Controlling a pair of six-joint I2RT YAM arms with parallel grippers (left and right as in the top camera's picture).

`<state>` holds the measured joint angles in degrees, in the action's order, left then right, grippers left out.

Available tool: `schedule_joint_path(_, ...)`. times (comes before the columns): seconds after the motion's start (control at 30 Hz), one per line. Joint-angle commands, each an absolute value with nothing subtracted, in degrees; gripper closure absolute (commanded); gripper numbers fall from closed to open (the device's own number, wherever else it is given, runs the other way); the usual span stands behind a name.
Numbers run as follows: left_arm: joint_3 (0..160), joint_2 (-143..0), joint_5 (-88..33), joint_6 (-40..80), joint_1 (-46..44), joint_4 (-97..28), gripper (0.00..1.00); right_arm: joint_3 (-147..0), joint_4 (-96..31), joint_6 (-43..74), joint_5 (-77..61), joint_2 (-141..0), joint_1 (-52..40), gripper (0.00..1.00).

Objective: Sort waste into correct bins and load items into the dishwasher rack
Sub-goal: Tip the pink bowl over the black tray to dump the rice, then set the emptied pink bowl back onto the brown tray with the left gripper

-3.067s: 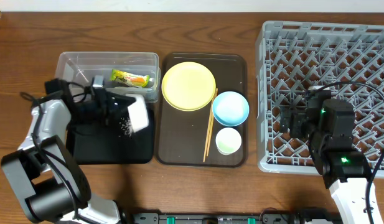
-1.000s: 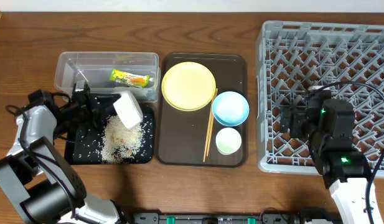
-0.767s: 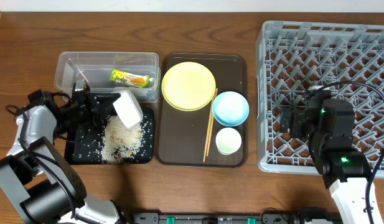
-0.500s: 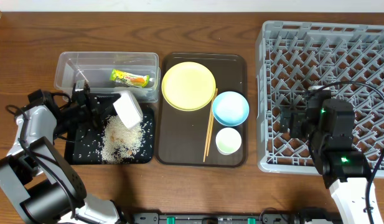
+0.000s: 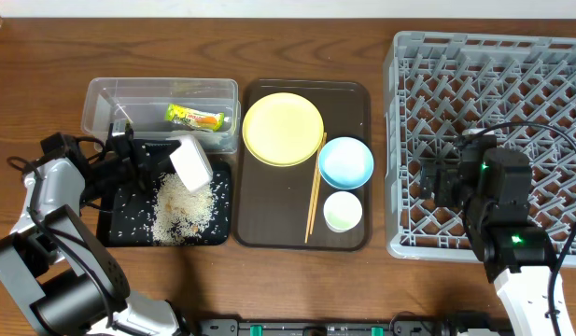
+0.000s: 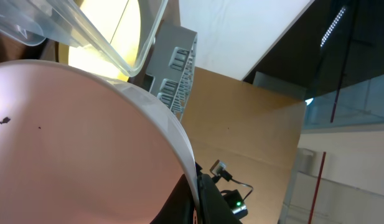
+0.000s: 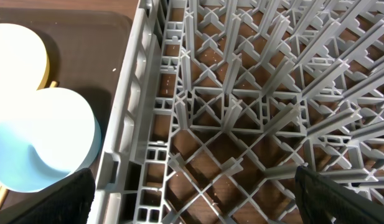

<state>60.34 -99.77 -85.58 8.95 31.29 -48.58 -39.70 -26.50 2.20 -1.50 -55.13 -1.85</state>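
My left gripper has the pink bowl to place, now tipped over the black tray. It will set the bowl on the brown serving tray point(image 5: 265, 193) in front of the yellow plate.
My left gripper point(image 5: 161, 159) is shut on the rim of a pink bowl point(image 5: 191, 164), held tipped over the black tray point(image 5: 119, 201). A heap of rice point(image 5: 182, 209) lies in that tray. The bowl's inside fills the left wrist view point(image 6: 73, 143), with my fingers point(image 6: 207, 199) clamped on its rim. The green-and-orange wrapper point(image 5: 195, 117) lies in the clear tub point(image 5: 110, 98). The yellow plate point(image 5: 283, 129), blue bowl point(image 5: 345, 161), pale cup point(image 5: 343, 211) and chopsticks point(image 5: 316, 187) rest on the brown serving tray point(image 5: 353, 93). My right gripper point(image 5: 435, 182) hangs open over the grey rack point(image 5: 484, 56), empty.
The rack's left wall and pegs point(image 7: 229, 93) fill the right wrist view, with the blue bowl point(image 7: 42, 137) beside it. Loose grains are scattered across the black tray's left part point(image 5: 129, 222). Cables trail from both arms.
Since 3.1 s ago the rice has spilled from the tipped pink bowl into the black tray. Over the last second nothing has visibly moved.
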Motion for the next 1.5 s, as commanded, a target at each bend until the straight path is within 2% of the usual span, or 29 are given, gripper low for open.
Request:
schedule_joint_path(0.0,60.0,-99.7,-85.5,7.5,30.8,-48.6,0.94,-40.9,-26.4,2.8,-1.5,-55.4,-2.4,0.01)
schedule_joint_path(0.13,60.0,-97.9,-82.1,6.8,29.0,-48.6,0.94,-40.9,-26.4,2.7,-1.5,-55.4,-2.4,0.01)
schedule_joint_path(0.3,60.0,-91.3,-70.9,6.8,22.7,-48.5,0.94,-40.9,-26.4,2.8,-1.5,-55.4,-2.4,0.01)
schedule_joint_path(0.57,60.0,-81.9,-43.4,6.9,2.5,-45.2,0.94,-40.9,-26.4,2.8,-1.5,-55.4,-2.4,0.01)
schedule_joint_path(0.83,60.0,-85.1,-22.3,7.6,-17.0,-37.1,0.94,-40.9,-26.4,2.8,-1.5,-55.4,-2.4,0.01)
schedule_joint_path(1.03,60.0,-90.6,-17.1,7.8,-24.5,-33.1,0.94,-40.9,-26.4,2.8,-1.5,-55.4,-2.4,0.01)
schedule_joint_path(1.33,60.0,-95.1,-17.3,10.2,-27.0,-31.6,0.93,-40.9,-26.4,2.8,-1.5,-55.4,-2.4,0.01)
schedule_joint_path(1.43,60.0,-95.0,-17.3,10.2,-27.0,-31.2,0.78,-40.9,-26.4,2.8,-1.5,-55.4,-2.4,0.01)
schedule_joint_path(1.47,60.1,-95.0,-17.6,10.2,-27.0,-31.2,0.75,-40.9,-26.4,2.8,-1.5,-55.4,-2.4,0.01)
